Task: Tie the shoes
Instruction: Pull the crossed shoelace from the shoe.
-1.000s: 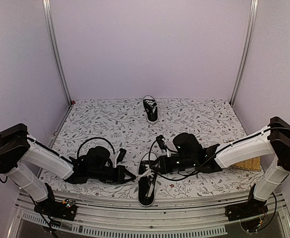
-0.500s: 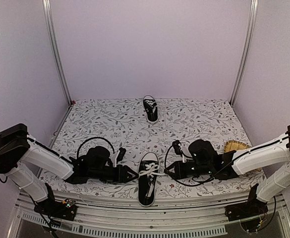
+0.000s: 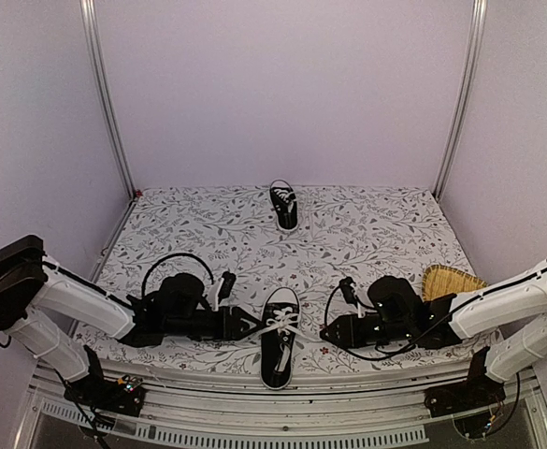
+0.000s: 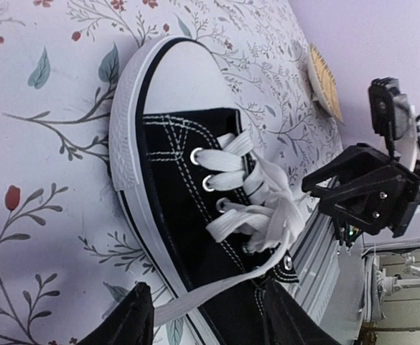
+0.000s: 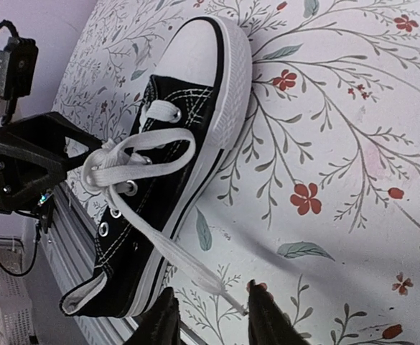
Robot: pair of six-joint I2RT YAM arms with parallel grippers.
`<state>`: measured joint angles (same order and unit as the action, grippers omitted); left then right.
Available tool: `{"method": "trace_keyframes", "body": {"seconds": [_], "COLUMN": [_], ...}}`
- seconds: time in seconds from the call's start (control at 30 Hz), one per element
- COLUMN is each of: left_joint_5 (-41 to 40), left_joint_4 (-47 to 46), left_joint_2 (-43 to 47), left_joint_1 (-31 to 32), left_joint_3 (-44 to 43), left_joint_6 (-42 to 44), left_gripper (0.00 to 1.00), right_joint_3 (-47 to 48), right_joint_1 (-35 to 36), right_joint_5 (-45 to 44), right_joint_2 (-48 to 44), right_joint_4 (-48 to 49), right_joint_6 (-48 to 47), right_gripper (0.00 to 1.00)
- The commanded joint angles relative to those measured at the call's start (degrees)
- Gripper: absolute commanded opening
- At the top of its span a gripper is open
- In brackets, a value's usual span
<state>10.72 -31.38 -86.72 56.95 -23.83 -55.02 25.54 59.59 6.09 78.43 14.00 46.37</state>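
Observation:
The loose lace end is between my left gripper's fingers, and pulling it shrinks the bow, so next my left gripper grabs the short loop [image 4: 226, 224] beside the knot and pulls that.
One black shoe [image 3: 279, 339] with a white toe cap lies near the table's front edge, toe pointing away. Its white laces [image 4: 267, 205] are bunched in a knot over the eyelets. The other shoe [image 3: 284, 206] stands far back in the middle. My left gripper [image 3: 252, 324] is just left of the near shoe and open; a loose lace end [image 4: 195, 302] runs between its fingers [image 4: 132, 320]. My right gripper [image 3: 327, 332] is to the right of that shoe, open, and the other lace end [image 5: 195, 269] lies on the cloth with its tip between the jaws.
A woven straw piece [image 3: 451, 279] lies on the floral cloth [image 3: 376, 234] behind my right arm. Metal rails [image 3: 254, 393] run along the table's front edge just below the near shoe. Grey walls close the back and sides.
Both grippers have opened and let go of the lace ends, the left one first. My right arm has drawn back to the right, off the near shoe, which now shows whole.

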Motion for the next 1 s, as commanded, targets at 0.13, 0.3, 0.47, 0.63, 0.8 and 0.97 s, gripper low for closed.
{"method": "trace_keyframes", "body": {"seconds": [0.13,0.3,0.47,0.63,0.8,0.97], "left_joint_5": [-3.72,-2.60,-1.31,0.76,2.62,3.63], "left_joint_4": [6.50,8.08,7.33,5.22,2.52,0.84], "left_joint_2": [2.83,-0.87,-4.64,-7.41,-9.30,-10.59], "left_joint_1": [0.23,0.01,-0.16,-0.20,-0.07,-0.05], "left_joint_3": [-5.35,-8.64,-10.24,-10.53,-10.74,-10.84], "left_joint_6": [4.18,3.78,2.44,0.84,0.53,0.41], "left_gripper": [0.52,0.49,0.47,0.44,0.44,0.42], "right_joint_3": [1.10,6.34,10.13,13.10,14.22,14.46], "right_joint_1": [-1.88,-3.24,-3.70,-3.97,-4.12,-4.07], "right_joint_5": [-0.99,-0.20,0.47,2.61,3.95,5.62], "right_joint_2": [-3.40,1.07,7.49,13.76,17.66,19.87], "right_joint_4": [-0.02,-0.07,2.39,5.60,7.41,9.33], "right_joint_6": [-0.66,-1.36,0.52,2.86,3.87,3.90], "right_gripper": [0.52,0.55,0.54,0.49,0.47,0.45]}}
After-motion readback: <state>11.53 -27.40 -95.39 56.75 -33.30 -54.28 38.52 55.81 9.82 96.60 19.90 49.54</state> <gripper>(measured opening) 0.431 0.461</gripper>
